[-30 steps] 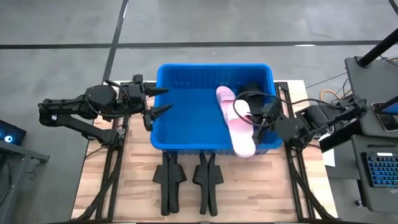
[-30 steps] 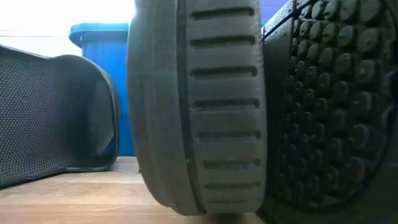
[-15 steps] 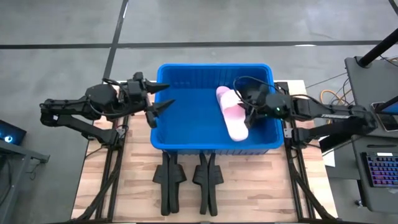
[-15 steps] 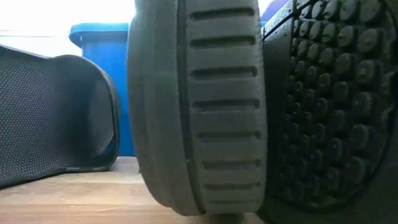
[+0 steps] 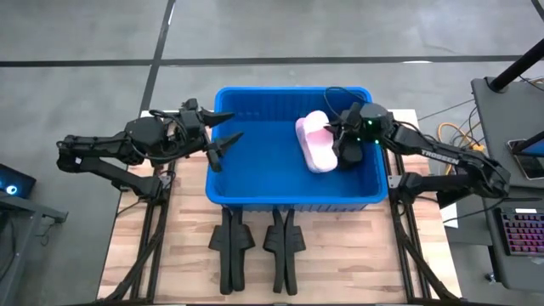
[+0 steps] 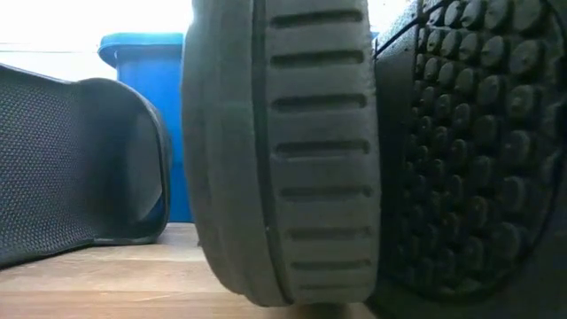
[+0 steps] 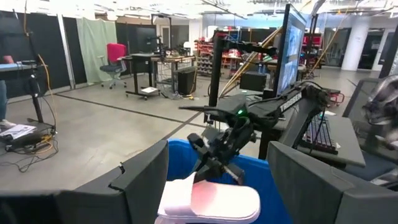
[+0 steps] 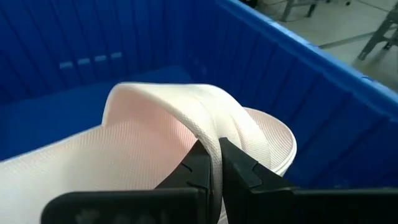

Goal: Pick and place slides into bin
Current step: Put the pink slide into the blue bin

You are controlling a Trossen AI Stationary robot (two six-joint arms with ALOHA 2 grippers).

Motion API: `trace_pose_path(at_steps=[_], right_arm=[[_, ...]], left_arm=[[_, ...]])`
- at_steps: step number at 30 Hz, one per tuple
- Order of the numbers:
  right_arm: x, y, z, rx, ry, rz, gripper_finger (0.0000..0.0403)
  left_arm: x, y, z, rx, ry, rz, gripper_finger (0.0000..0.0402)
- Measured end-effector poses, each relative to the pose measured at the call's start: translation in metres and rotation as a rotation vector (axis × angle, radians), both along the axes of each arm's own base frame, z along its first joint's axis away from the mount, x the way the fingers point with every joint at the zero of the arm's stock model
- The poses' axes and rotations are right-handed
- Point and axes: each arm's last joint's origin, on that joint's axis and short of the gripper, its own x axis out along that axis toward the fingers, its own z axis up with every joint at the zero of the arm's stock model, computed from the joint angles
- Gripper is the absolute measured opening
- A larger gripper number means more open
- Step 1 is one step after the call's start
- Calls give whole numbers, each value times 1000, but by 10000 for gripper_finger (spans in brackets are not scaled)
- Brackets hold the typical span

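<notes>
I should set the pale pink slide on the blue bin's bottom (image 5: 314, 144), toward the bin side my right gripper reaches over.
The pale pink slide (image 5: 314, 143) is inside the blue bin (image 5: 255, 170), toward its right half. My right gripper (image 5: 340, 146) reaches over the bin's right rim and is shut on the slide's strap. My left gripper (image 5: 223, 132) is open and empty over the bin's left rim, its fingers pointing into the bin. In the left wrist view the pink slide (image 7: 211, 202) shows between my open fingers, farther off. Two pairs of black slides (image 5: 231, 245) (image 5: 283, 245) stand on the table in front of the bin's near wall. My right gripper pinches the free edge of the pink slide's broad top strap (image 8: 214, 144) between its two fingers. The fingers come from the table's right side, slanting down. The slide hangs tilted below them inside the bin; whether its sole touches the bin floor I cannot tell.
The bin fills the far middle of the wooden table (image 5: 348, 255). In the low view the black slides (image 6: 283, 151) stand close up and hide nearly everything; only a corner of the bin (image 6: 142, 80) shows. A desk with a keyboard (image 5: 518, 238) stands off the right edge.
My right gripper has gone toward the table's far edge with the pink slide. The slide lay across the bin's near rim and is now drawn wholly inside the bin and tipped up. My left gripper has edged a little toward the bin, still open.
</notes>
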Motion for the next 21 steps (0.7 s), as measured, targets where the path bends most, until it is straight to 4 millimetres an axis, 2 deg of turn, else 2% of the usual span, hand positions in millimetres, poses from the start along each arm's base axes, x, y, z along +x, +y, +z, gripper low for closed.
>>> trace_pose_path(at_steps=[9, 21], right_arm=[[15, -38, -33, 69, 35, 27, 11], [13, -66, -59, 151, 86, -16, 11]], left_arm=[[4, 0, -2, 0, 10, 30, 259], [7, 0, -4, -1, 16, 43, 259]])
